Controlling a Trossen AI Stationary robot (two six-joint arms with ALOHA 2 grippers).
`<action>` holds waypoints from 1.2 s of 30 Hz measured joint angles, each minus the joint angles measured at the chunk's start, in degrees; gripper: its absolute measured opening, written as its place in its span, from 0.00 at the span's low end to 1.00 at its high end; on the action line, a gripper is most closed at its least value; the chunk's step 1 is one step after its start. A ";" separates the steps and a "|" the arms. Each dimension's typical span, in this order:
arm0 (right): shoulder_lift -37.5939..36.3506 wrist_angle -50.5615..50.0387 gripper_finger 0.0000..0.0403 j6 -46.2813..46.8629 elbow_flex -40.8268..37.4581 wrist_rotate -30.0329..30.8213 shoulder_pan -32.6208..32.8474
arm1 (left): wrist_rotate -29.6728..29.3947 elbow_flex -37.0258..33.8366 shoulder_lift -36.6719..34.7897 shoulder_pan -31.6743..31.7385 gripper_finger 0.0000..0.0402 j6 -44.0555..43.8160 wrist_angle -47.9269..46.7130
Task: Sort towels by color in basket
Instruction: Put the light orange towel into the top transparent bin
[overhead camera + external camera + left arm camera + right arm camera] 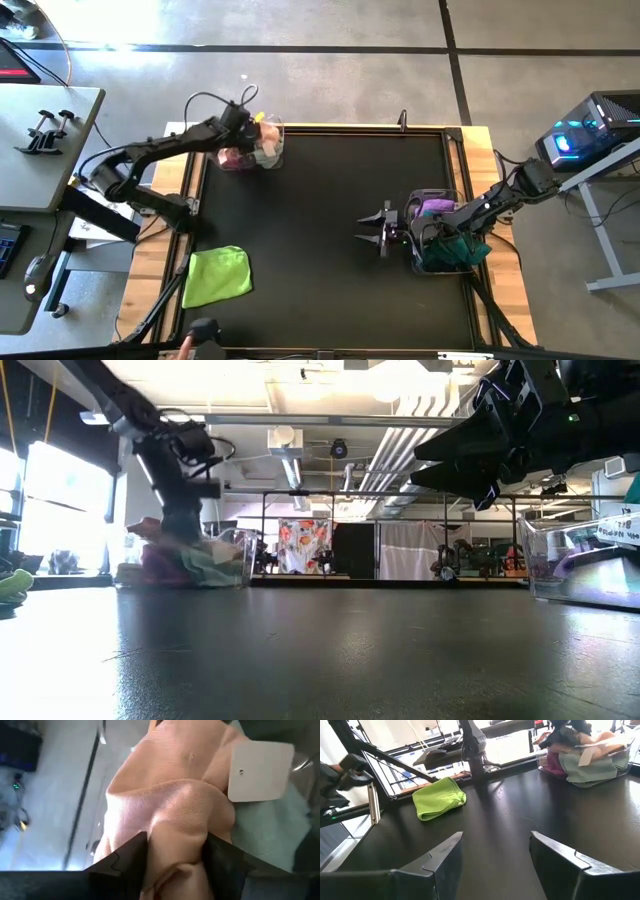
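Observation:
The peach towel bunches up at one side of the clear basket. My left gripper will take another fold and pull it across the magenta towel [233, 160].
A clear basket [250, 155] stands at the table's far left with peach, mint [590, 770] and magenta [550, 765] towels heaped in it. My left gripper [175, 865] reaches down into it, open, with the peach towel [170, 795] between its fingers. Near the table's front left edge a lime green towel [215, 275] lies flat. At the right a second clear basket [470, 268] holds a purple towel [437, 207] and a dark teal one [462, 250]. My right gripper [372, 228] hangs open just left of that basket, with nothing between its fingers. My left gripper has its fingers [127, 862] spread on either side of a bulging fold of the peach towel [180, 840], and the cloth reaches both inner sides. The fingers slant down from the table's left. The towel lies on the heap in the basket beside the mint towel, not lifted.
A white tag [260, 770] lies on the heap beside the peach towel. The black mat [320, 200] between the two baskets is bare. A grey side table [40, 150] stands off the left edge, and a lit computer case [590, 130] off the far right.

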 joint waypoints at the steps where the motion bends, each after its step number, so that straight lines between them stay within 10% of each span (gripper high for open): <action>1: 0.00 -0.02 0.55 0.01 0.00 0.00 0.00 | 0.00 1.41 -0.28 0.00 0.44 -1.40 -2.35; 17: -0.01 -0.02 0.55 -0.45 0.00 0.15 0.00 | -11.04 19.70 -0.83 -1.27 0.40 -30.61 -36.43; 36: -0.01 -0.02 0.55 -0.22 0.00 0.15 0.00 | -7.69 18.52 18.67 3.93 0.01 -27.15 -28.10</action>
